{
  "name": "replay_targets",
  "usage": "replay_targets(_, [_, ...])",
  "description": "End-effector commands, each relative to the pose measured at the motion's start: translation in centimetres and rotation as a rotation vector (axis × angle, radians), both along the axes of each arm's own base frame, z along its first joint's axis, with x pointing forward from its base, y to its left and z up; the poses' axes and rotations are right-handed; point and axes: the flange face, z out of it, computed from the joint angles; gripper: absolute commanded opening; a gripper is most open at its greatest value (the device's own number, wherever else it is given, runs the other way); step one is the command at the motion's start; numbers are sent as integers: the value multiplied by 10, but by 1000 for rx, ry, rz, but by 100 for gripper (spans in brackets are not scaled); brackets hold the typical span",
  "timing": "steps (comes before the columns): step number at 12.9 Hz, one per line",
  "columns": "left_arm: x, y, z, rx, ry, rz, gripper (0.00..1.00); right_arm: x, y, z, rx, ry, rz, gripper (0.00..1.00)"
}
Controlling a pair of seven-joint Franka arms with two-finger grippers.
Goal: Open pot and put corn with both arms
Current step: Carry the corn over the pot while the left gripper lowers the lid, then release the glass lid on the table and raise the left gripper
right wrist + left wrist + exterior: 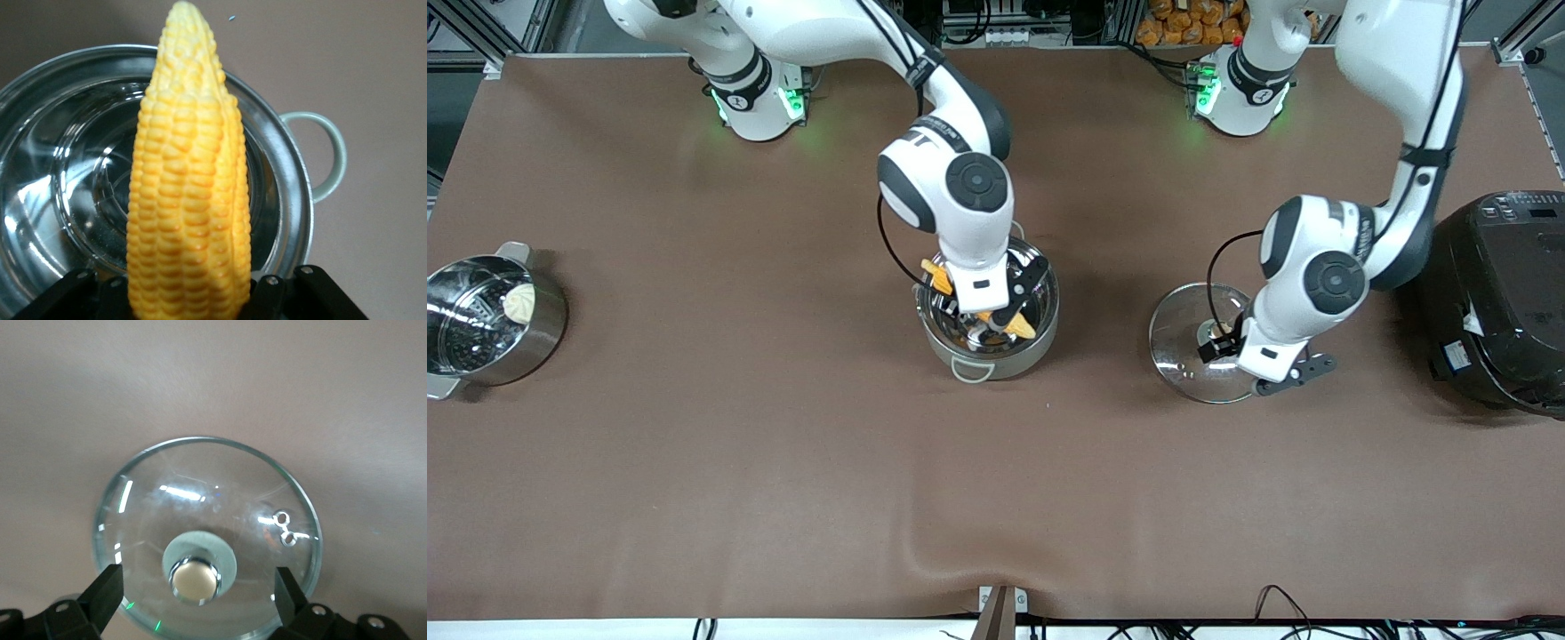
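Note:
I will let go of the yellow corn with my right gripper inside the open steel pot point(988, 299) point(120, 200), so it lies across the middle of the pot's bottom. The corn is now just above the pot's opening.
The steel pot point(1039, 345) stands open mid-table, its inside empty; it also shows in the right wrist view point(60, 200) with a pale loop handle point(331, 157). My right gripper point(983, 324) is shut on the yellow corn point(1020, 328) and holds it lying across, just above the pot's opening; in the right wrist view the corn point(190, 193) fills the middle, tip pointing away from the gripper point(190, 301). The glass lid point(1181, 333) lies knob-up on the table toward the left arm's end. My left gripper point(1220, 342) is open just over it, its fingers point(107, 590) either side of the tan knob point(194, 579), not touching.
A steel pot with a perforated insert and a white bun point(489, 320) stands at the right arm's end of the table. The big black cooker point(1498, 298) stands at the left arm's end, close beside the left arm's wrist.

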Motion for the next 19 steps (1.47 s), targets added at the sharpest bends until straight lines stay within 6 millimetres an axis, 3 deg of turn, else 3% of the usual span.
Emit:
replay_targets(1, [19,10,90,24,17,-16,100,-14,16,-8,-47,-34,-30,0])
replay_targets(3, [21,12,138,18,-11,-34,100,-18,12,-20,-66,-19,-33,0])
replay_targets(7, [0,18,225,-13,-137,-186,100,-24,9,-33,-95,-20,-38,0])
replay_targets(9, [-11,22,240,-14,-123,-235,100,-26,8,-43,-87,-27,-45,0])
replay_targets(12, [-16,55,262,-28,-137,-216,100,-27,12,-50,-71,-41,-61,0])
replay_targets(14, [-23,65,278,-29,-161,-224,100,-26,12,-52,-69,-46,-58,1])
replay_targets(16, [-27,79,283,-29,-151,-223,100,-29,16,-53,-69,-47,-52,4])
replay_targets(17, [-27,77,285,-30,-154,-234,100,-30,18,-52,-66,-49,-52,8])
replay_targets(18, [-27,80,285,-30,-154,-238,100,-30,18,-52,-66,-49,-54,26])
replay_targets(19, [-27,80,286,-30,-155,-241,100,-29,17,-52,-67,-53,-53,79])
